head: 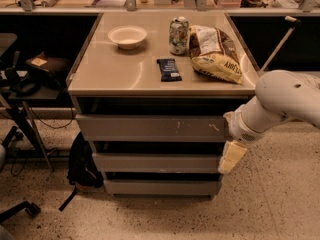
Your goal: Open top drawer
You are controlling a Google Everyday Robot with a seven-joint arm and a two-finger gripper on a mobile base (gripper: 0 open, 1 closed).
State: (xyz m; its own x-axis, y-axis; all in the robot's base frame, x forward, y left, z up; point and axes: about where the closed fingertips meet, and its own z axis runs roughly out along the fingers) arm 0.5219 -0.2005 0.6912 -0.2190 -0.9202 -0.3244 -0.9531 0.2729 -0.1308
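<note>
The robot's gripper needs to next move to the top drawer's top edge [173, 117] and close there, slightly off the middle towards the chip bag's side.
The top drawer [150, 128] is the widest grey front of three under the tan counter top [110, 74]. It has small white scuff marks right of centre and sits closed below a dark gap. My white arm [280, 101] reaches in from the right. My gripper [231, 156], pale yellow, hangs down from the wrist at the right end of the drawer fronts, just below the top drawer's right corner and in front of the second drawer [155, 162]. I cannot tell whether it touches the drawers.
On the counter stand a white bowl [127, 35], a can [178, 35], a chip bag [216, 54] and a dark snack bar [169, 69]. A black backpack [82, 164] leans left of the cabinet. A dark side table [30, 84] and chair base are further left. A pole [276, 46] leans at the right.
</note>
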